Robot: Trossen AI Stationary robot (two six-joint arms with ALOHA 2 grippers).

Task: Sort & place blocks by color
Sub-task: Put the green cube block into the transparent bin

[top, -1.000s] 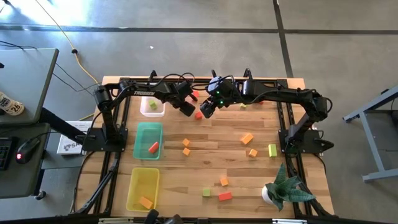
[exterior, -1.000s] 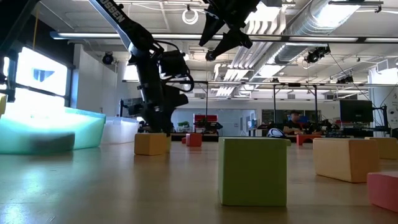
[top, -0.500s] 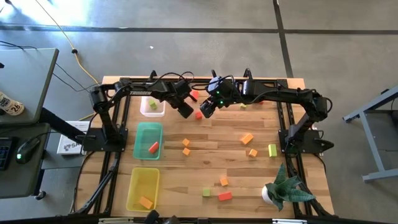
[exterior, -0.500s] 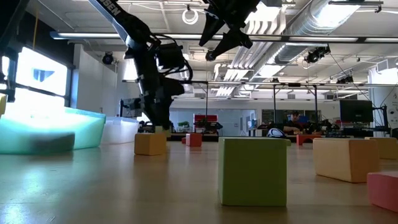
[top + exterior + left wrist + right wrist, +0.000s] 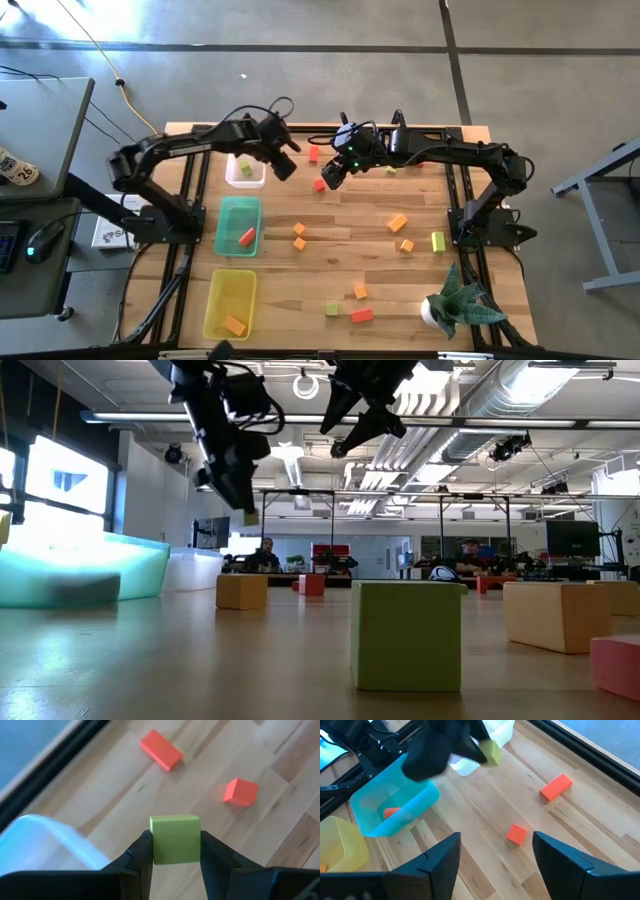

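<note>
Next, my left gripper puts the yellow-green cube down inside the clear tray (image 5: 254,159), just beyond the green block there.
My left gripper (image 5: 286,166) hangs above the far left of the table, shut on a yellow-green cube (image 5: 175,840) that also shows in the low view (image 5: 250,518). Below it a red bar (image 5: 161,750) and a red cube (image 5: 240,791) lie flat on the wood. My right gripper (image 5: 496,840) hovers open above the far middle (image 5: 330,178), with nothing between its fingers. The clear tray (image 5: 245,172) stands just left of my left gripper. My left gripper pinches the yellow-green cube by two opposite side faces (image 5: 156,845), one finger (image 5: 142,852) on each. The fingers slant down from above. The cube hangs level between the fingertips, lifted clear of the table.
A green tray (image 5: 226,240) with a red block and a yellow tray (image 5: 218,300) with an orange block stand along the left. Orange, green and red blocks lie scattered over the middle and right, such as an orange one (image 5: 398,222). A potted plant (image 5: 455,305) stands near right.
My left gripper has risen from the tabletop with the yellow-green cube, which is now lifted clear. It has also shifted a little toward the table's left, toward the clear tray.
</note>
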